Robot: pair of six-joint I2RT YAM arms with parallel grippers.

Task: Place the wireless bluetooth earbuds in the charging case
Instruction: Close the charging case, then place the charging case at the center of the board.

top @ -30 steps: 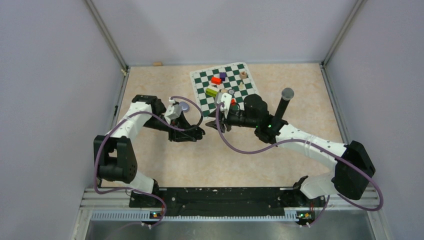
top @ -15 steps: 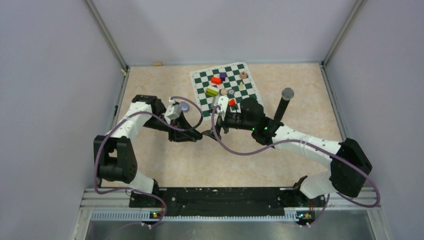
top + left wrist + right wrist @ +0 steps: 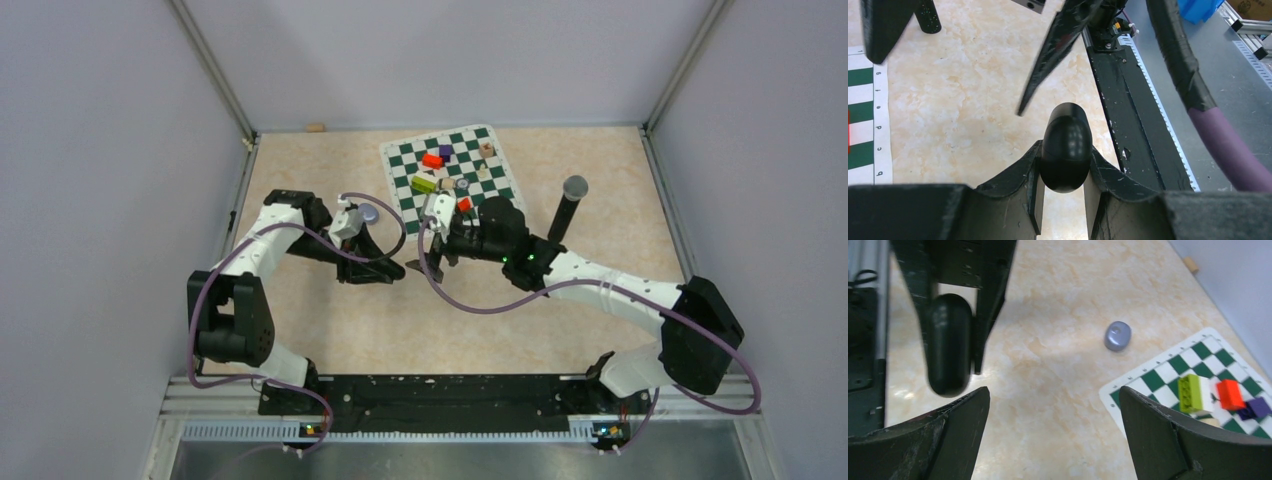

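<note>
Next, my left gripper sets the black charging case, now held high above the table, down on the bare table just off the chessboard's front edge (image 3: 446, 243).
My left gripper (image 3: 1066, 150) is shut on a glossy black oval charging case (image 3: 1066, 145), lid closed, held high above the table. In the right wrist view the case (image 3: 949, 350) sits at the upper left, between the left fingers. My right gripper (image 3: 1053, 395) is open wide with nothing between its fingers, facing the left gripper (image 3: 395, 268) from close by. A pale purple rounded piece (image 3: 1118, 336) lies on the table behind the left wrist (image 3: 370, 212); I cannot tell whether it is an earbud. No other earbuds can be made out.
A green-and-white chessboard (image 3: 485, 135) lies at the back with red, purple, lime and wooden blocks (image 3: 432, 160) on it. A black post with a grey top (image 3: 567, 210) stands behind the right arm. A small wooden piece (image 3: 316, 127) lies by the back wall.
The right gripper has opened wide and shifted a little left, closer to the left gripper. The left arm and the case have not moved.
</note>
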